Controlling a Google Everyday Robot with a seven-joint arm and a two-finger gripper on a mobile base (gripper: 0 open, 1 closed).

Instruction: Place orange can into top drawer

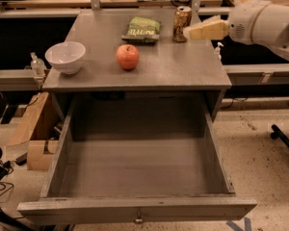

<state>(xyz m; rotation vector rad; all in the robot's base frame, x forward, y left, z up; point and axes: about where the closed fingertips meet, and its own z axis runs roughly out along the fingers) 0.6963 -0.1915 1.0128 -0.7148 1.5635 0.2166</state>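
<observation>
Next, I grip the upper half (183, 16) of the orange can to lift it off the table for the top drawer.
The orange can (182, 23) stands upright at the back right of the grey table top (183, 71). My gripper (189, 32) comes in from the right, its pale tips wide open, nearer the camera than the can and higher than its top, still well away from it. The top drawer (135, 210) is pulled fully out below the table, and its inside is bare. A small metal knob (138, 220) sits centred on its front panel.
A red-orange apple (127, 57) sits mid-table. A green chip bag (142, 29) lies behind it, left of the can. A white bowl (65, 57) stands at the table's left edge. Cardboard boxes (31, 129) stand on the floor at left.
</observation>
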